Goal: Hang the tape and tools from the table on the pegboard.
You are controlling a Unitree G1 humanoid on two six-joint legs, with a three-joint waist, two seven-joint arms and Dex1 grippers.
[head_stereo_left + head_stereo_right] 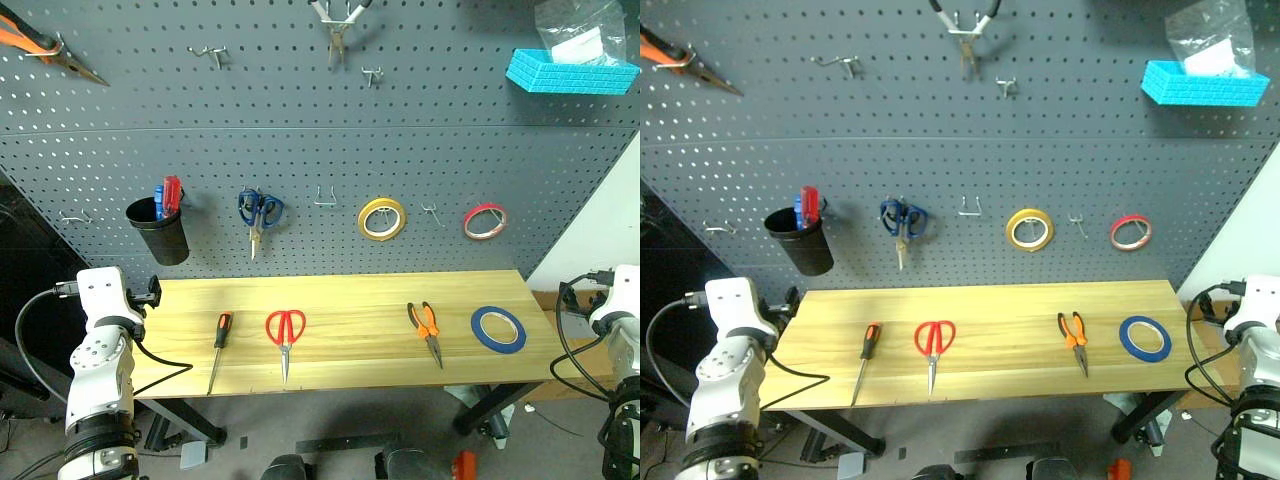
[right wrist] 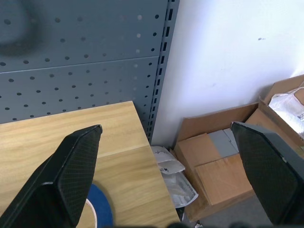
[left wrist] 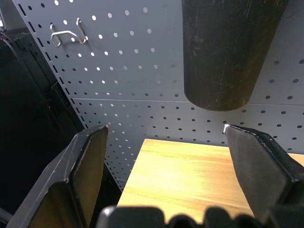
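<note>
I need to move my right gripper to the blue tape next and close it on the tape's side (image 1: 477, 335) nearest the orange-and-black pliers.
On the light wooden table (image 1: 350, 290) lie, from left to right, an orange-and-black screwdriver (image 1: 220, 338), red-handled scissors (image 1: 285, 330), orange-and-black pliers (image 1: 425, 326) and the blue tape (image 1: 498, 329). Behind the table rises the dark grey pegboard (image 1: 300, 140). My left gripper (image 3: 166, 137) hovers open off the table's left end, facing a black cup. Off the table's right end my right gripper (image 2: 166, 128) is also open, with the blue tape (image 2: 102, 209) just beside its left finger. Neither gripper holds anything.
Hanging on the pegboard are a black cup (image 1: 160, 232) with red and blue screwdrivers, blue scissors (image 1: 259, 212), a yellow roll (image 1: 382, 219), a red roll (image 1: 484, 221), two pliers near the top and a cyan tray (image 1: 570, 72). Empty hooks (image 1: 325, 198) sit between them. Cardboard boxes (image 2: 223, 161) lie beyond the table's right end.
</note>
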